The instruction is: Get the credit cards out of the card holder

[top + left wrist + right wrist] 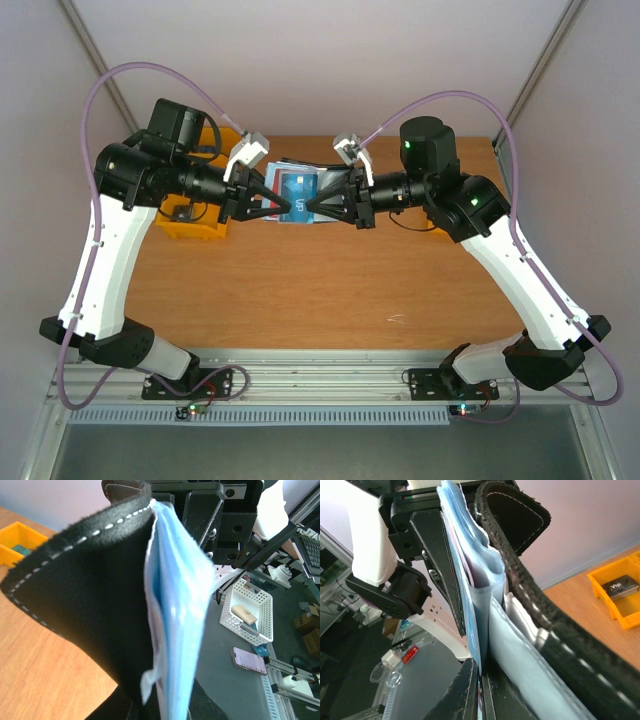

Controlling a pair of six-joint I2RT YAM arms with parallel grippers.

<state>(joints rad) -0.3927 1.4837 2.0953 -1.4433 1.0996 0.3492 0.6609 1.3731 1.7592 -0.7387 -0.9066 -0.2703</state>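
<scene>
The robot's left gripper will put the card holder down on the bare wood in the middle of the table (pixel 312 263).
Both arms hold the card holder (pixel 298 188) in the air above the table's far middle, open, its blue-grey inside facing up. My left gripper (pixel 283 206) is shut on its left side. In the left wrist view the black stitched outside (pixel 90 590) fills the frame beside the blue panel edge (pixel 180 630), which runs down into the left gripper (pixel 162 707). My right gripper (pixel 311 206) comes in from the right. In the right wrist view the right gripper (pixel 481 690) is shut on the edge of a blue card in the holder (pixel 474 640), next to the holder's black cover (pixel 560 650).
A yellow bin (pixel 190 222) stands on the table under the left arm. Another yellow bin (pixel 620 600) at the right holds a small black item (pixel 619 587). Off the table there is a white perforated basket (pixel 250 611) and a phone (pixel 248 660).
</scene>
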